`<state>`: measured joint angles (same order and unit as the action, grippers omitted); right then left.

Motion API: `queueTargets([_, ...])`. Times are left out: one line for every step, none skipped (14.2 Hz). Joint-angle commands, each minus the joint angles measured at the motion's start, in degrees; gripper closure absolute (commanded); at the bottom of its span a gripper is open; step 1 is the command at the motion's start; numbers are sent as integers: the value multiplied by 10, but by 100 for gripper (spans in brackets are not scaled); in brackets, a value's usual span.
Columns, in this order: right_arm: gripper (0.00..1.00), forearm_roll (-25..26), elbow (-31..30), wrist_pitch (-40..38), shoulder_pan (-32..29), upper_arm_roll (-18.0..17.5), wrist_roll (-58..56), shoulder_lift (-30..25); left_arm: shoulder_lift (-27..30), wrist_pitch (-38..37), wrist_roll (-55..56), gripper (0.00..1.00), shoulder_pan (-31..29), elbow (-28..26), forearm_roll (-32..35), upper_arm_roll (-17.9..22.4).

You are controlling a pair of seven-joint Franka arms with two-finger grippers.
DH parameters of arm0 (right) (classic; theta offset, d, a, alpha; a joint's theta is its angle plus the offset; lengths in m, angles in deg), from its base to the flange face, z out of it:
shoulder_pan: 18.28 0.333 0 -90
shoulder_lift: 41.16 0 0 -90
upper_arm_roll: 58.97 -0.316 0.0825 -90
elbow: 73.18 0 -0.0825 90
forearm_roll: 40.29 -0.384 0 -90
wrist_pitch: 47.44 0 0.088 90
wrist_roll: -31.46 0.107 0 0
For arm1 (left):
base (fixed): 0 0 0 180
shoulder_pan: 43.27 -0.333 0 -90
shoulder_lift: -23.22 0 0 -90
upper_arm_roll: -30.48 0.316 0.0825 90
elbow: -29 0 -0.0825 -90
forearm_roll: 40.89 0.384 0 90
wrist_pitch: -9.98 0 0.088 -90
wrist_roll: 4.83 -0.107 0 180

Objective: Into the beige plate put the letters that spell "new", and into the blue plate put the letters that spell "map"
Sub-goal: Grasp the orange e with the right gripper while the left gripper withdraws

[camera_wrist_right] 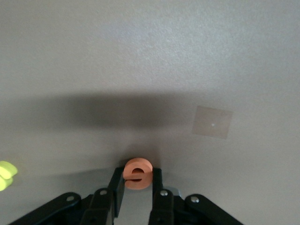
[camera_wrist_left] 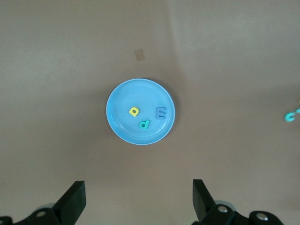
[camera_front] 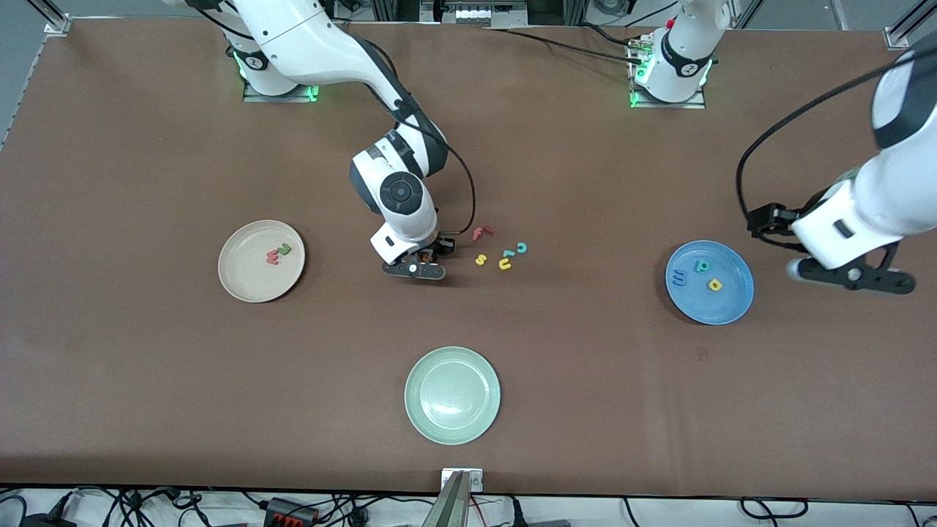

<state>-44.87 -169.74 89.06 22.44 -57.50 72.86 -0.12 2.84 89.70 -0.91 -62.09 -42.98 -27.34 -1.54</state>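
Note:
Next, I set the orange e on the beige plate (camera_front: 255,263), beside the pinkish-red w, with my right gripper.
My right gripper (camera_front: 422,258) is down at the table's middle, shut on the orange e (camera_wrist_right: 138,174), which sits upright between its fingertips (camera_wrist_right: 117,180). The beige plate (camera_front: 241,282), toward the right arm's end, holds the green n (camera_front: 284,249) and the pinkish-red w (camera_front: 273,257). The blue plate (camera_front: 725,311), toward the left arm's end, holds the blue m (camera_front: 679,277), the teal p (camera_front: 701,266) and the yellow a (camera_front: 714,285). My left gripper (camera_front: 853,277) hangs open and empty beside the blue plate (camera_wrist_left: 117,101).
Loose letters lie beside my right gripper: a red f (camera_front: 481,233), a teal c (camera_front: 522,247), a yellow s (camera_front: 481,259) and a yellow u (camera_front: 505,264). A pale green plate (camera_front: 452,395) stands nearer the front camera.

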Motion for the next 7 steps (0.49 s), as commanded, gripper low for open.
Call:
queueTargets([100,-10,17,-5,-2,3,-11,0,88,64,4,0,101,-66,-102,186])
queueTargets([100,-10,15,-13,-10,4,-12,-20,134,118,0,0,144,-127,-142,251])
queueTargets([100,-10,14,-39,-17,5,-13,-37,169,153,-2,0,178,-182,-152,297])
queueTargets([100,-6,11,-77,-27,8,-18,-62,192,174,-10,0,193,-216,-148,309])
queueTargets([100,-4,2,-116,-43,12,-34,-81,206,181,-35,0,201,-237,-136,309])
queueTargets([100,-2,-16,-138,-58,21,-55,-102,212,184,-62,0,202,-250,-117,309])
queueTargets([100,0,-44,-140,-64,40,-72,-120,211,184,-76,0,204,-255,-114,309])
